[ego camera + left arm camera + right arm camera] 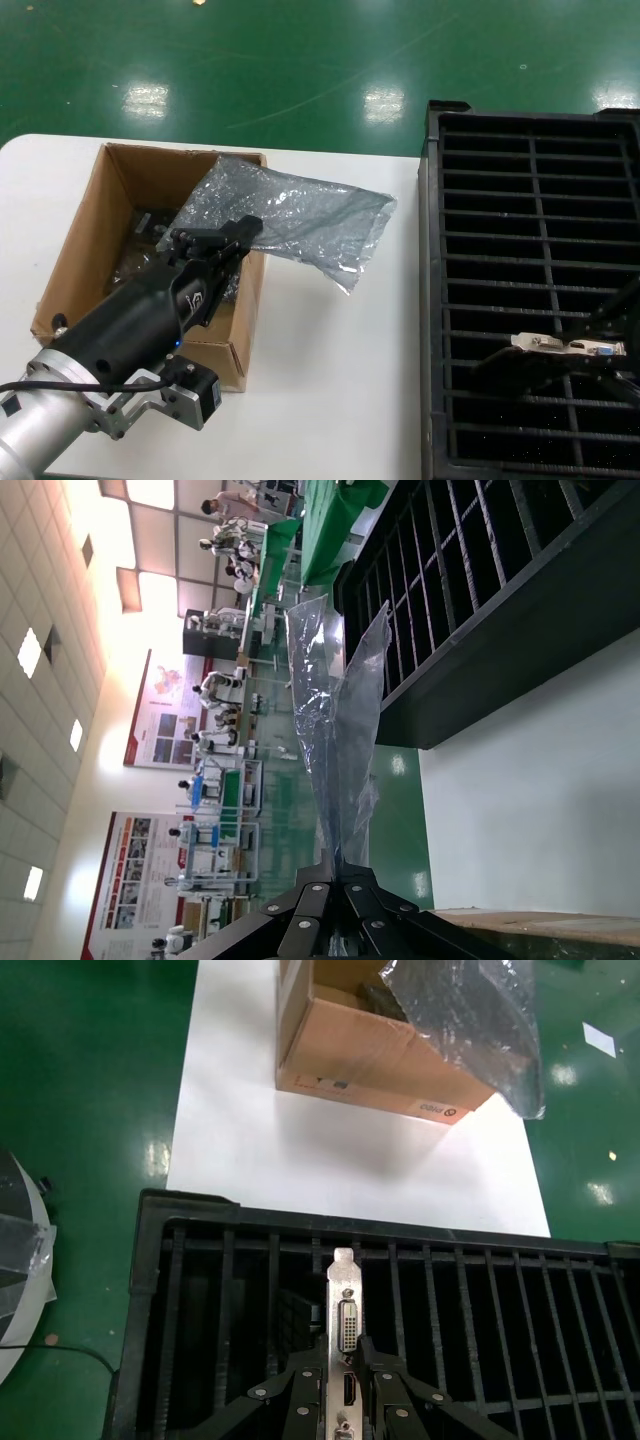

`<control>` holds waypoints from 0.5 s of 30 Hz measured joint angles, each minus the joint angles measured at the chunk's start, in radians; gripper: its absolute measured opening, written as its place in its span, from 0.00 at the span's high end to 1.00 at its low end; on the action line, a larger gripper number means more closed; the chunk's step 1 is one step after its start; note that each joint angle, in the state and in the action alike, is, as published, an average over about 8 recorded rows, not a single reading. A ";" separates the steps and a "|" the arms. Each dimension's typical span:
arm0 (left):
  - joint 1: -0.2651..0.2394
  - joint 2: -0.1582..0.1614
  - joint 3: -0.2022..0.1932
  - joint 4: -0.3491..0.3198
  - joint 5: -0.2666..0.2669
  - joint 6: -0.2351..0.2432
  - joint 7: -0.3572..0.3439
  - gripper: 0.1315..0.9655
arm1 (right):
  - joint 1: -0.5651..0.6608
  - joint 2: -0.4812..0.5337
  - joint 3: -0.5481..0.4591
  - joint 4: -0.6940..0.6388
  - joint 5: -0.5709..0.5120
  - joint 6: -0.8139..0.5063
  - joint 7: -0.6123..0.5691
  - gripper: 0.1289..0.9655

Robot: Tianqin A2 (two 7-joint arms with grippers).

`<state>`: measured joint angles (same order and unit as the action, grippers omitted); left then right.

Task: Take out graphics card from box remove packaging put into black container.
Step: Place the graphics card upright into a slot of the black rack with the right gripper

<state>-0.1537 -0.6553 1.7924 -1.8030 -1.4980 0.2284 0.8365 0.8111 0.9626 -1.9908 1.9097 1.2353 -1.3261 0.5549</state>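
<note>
I should set the graphics card, now over the black container's near part, down with my right gripper between the near slats on the black container's table side (518, 374) (337, 1328).
My left gripper (238, 232) (348, 864) is shut on one end of the packaging (300, 218) (335, 730), a crinkly silver bag. It hangs over the far right corner of the box (120, 180) (370, 1050) and reaches out above the table. Over the near part of the black container (530, 180) (240, 1260), my right gripper (560, 356) (346, 1348) is shut on the graphics card (572, 346) (345, 1305). The card's silver bracket with its blue port is still held above the container's slats.
Dark bagged cards (140, 235) lie inside the box. The white table (330, 380) (240, 1130) lies between box and container, with green floor (300, 60) beyond its edges. A white round object (15, 1260) stands on the floor beside the container.
</note>
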 joint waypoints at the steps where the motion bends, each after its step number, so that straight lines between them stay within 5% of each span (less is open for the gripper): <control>1: 0.000 0.000 0.000 0.000 0.000 0.000 0.000 0.99 | 0.000 -0.002 -0.001 -0.001 -0.003 0.000 -0.001 0.93; 15: 0.000 0.000 0.000 0.000 0.000 0.000 0.000 0.99 | 0.012 -0.035 -0.023 -0.032 -0.030 -0.011 -0.035 0.93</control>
<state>-0.1537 -0.6553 1.7924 -1.8030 -1.4980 0.2284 0.8365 0.8229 0.9276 -2.0134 1.8773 1.2049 -1.3368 0.5203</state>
